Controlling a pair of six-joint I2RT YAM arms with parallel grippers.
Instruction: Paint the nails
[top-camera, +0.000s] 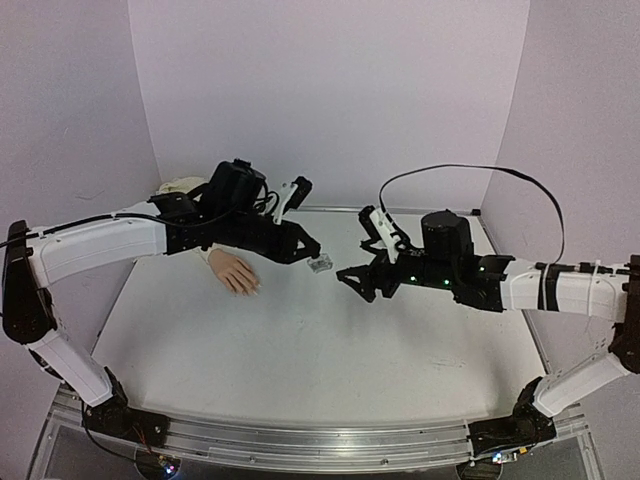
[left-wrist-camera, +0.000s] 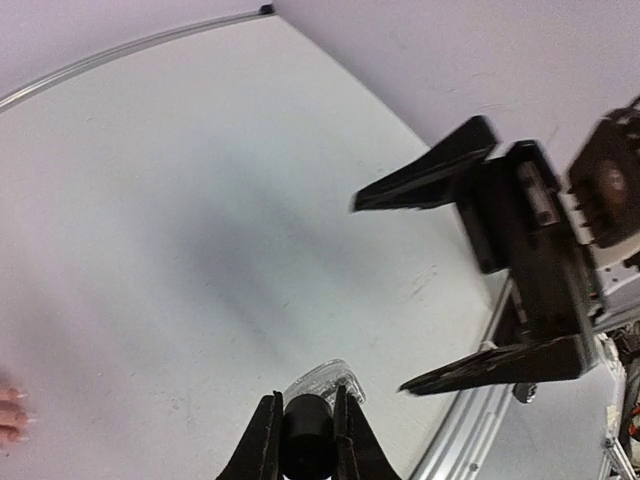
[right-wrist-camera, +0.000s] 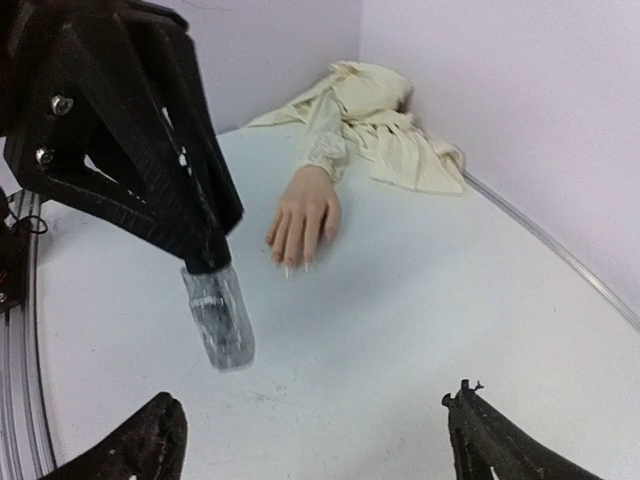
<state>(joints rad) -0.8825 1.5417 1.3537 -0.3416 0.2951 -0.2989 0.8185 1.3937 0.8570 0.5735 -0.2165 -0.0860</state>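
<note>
I will let go of the polish bottle, now hanging tilted beside the hand, with my left gripper on the table (top-camera: 192, 324) between the mannequin hand and the near aluminium rail.
The pinkish mannequin hand (top-camera: 233, 272) lies palm down at the table's back left, with pale pointed nails (right-wrist-camera: 290, 268) on its fingertips and a cream cloth sleeve (right-wrist-camera: 370, 125) behind it. My left gripper (top-camera: 308, 250) is shut on the black cap (left-wrist-camera: 306, 430) of a small polish bottle. The bottle's clear glass body (right-wrist-camera: 220, 315) hangs tilted below the fingers, to the right of the hand. My right gripper (right-wrist-camera: 315, 400) stands wide open with nothing in it, facing the bottle (top-camera: 320, 265) from the right and a short way off.
Lilac walls close the table on the left, back and right. An aluminium rail (top-camera: 300, 440) runs along the near edge between the arm bases. A black cable (top-camera: 470, 170) loops above the right arm.
</note>
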